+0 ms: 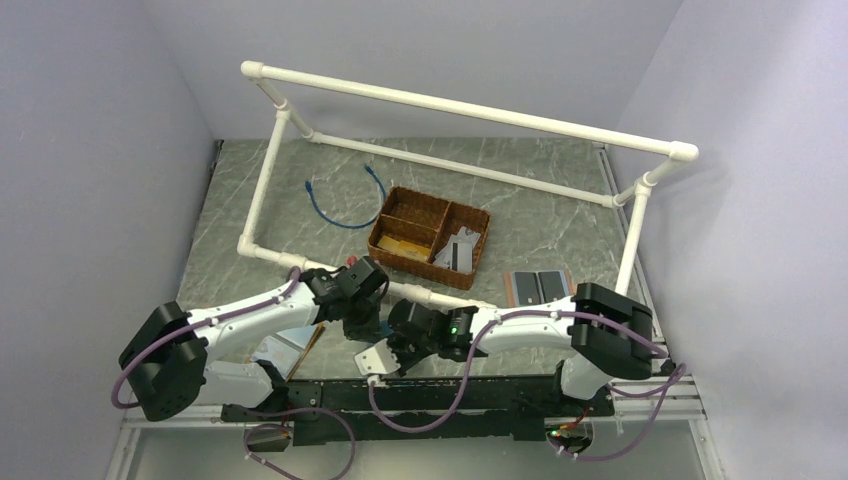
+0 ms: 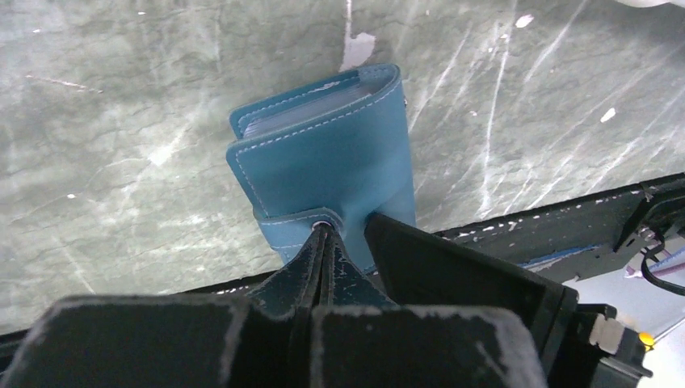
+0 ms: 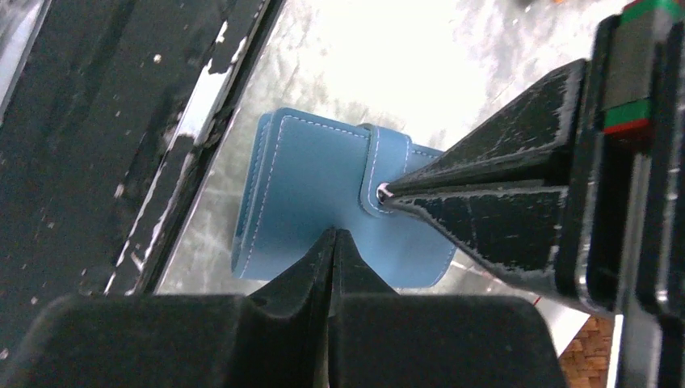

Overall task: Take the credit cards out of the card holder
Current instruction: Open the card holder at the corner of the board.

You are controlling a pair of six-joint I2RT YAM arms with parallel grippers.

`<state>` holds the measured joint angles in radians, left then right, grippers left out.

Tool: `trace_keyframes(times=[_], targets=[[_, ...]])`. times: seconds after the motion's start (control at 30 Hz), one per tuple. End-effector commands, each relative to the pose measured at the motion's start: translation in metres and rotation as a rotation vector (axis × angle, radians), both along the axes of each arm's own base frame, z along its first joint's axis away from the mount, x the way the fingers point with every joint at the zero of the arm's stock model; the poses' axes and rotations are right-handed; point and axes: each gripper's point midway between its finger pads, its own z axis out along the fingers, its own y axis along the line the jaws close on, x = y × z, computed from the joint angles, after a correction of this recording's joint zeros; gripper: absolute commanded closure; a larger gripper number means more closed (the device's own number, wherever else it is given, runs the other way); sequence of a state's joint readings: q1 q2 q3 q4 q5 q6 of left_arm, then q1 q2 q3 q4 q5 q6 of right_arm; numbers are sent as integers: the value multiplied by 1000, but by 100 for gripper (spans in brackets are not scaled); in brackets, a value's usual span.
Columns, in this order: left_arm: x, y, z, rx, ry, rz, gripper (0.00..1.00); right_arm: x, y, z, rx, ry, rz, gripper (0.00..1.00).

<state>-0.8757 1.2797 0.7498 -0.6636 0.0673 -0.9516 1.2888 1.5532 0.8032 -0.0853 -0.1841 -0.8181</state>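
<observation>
The strap tab lies snapped flat under the closed fingers of my left gripper. My left gripper should open, pinch the strap tab's end (image 3: 374, 204) and pull it free.
The slate-blue card holder (image 2: 323, 153) lies closed on the grey table, close to the black rail at the near edge. Its strap tab (image 3: 384, 166) is wrapped over the cover and snapped down. My left gripper (image 2: 323, 229) is shut, its tip resting on the snap at the end of the strap. My right gripper (image 3: 334, 234) is also shut, its tip touching the flat cover of the card holder (image 3: 315, 198) beside the strap. The credit cards are hidden inside; only pale edges (image 2: 299, 113) show between the covers. In the top view both grippers (image 1: 372, 335) cover the holder.
A wicker basket (image 1: 478, 262) with holders and cards stands mid-table. A brown holder with grey cards (image 1: 537, 287) lies to the right. A white pipe frame (image 1: 450, 105) spans the table, a blue cable (image 1: 340, 205) lies behind it, and a black rail (image 1: 440, 395) runs along the front.
</observation>
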Motion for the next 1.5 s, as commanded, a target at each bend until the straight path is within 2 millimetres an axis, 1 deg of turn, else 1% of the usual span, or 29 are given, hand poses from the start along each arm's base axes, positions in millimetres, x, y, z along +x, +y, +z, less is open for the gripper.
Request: trace_keyframes(times=[0.0,0.03,0.07,0.1,0.2,0.23,0.3,0.37,0.47,0.57,0.67,0.83,0.9,0.97,1.13,1.17,1.2,1.3,1.4,1.47], targets=[[5,9,11,25,-31,36,100,1,11,-9,2,-1,-10,100],[4,10,11,31,-25,33,100,1,8,-14,-14,0,-8,100],[2,10,10,33,-17,26,96,0,5,-18,-26,0,-6,100],[0,10,9,31,-10,19,91,1,4,-19,-30,-3,-3,100],[-5,3,9,-11,9,-13,64,1,0,-22,-44,4,-1,100],[-5,0,9,-26,14,-21,58,1,-1,-23,-49,5,-2,100],[-5,-4,11,-37,14,-34,51,1,-1,-25,-57,7,0,100],[-2,-3,12,-19,11,-30,47,0,-1,-25,-58,8,1,100],[-1,-3,10,-9,17,-25,47,-1,-1,-23,-54,12,4,100],[-1,-1,3,30,44,-8,48,0,0,-21,-46,9,3,100],[-5,7,-5,102,88,4,53,0,0,-18,-41,8,4,100],[-18,18,-14,200,142,-15,56,1,0,-17,-38,5,0,100],[-24,25,-20,252,163,-25,59,1,0,-17,-38,5,-4,100],[-29,33,-25,308,187,-29,63,2,0,-18,-41,3,-10,100],[-38,41,-37,402,231,-62,81,3,-2,-20,-52,1,-17,100],[-40,43,-37,414,239,-62,91,4,-3,-21,-56,0,-16,100],[-36,49,-37,446,218,-53,99,4,-3,-22,-61,0,-15,100],[-26,54,-28,467,158,-31,100,3,-6,-27,-81,6,-14,100],[-15,54,-10,417,70,6,100,3,-9,-32,-105,15,-18,100],[-9,58,2,376,20,41,100,4,-10,-35,-116,14,-21,100]])
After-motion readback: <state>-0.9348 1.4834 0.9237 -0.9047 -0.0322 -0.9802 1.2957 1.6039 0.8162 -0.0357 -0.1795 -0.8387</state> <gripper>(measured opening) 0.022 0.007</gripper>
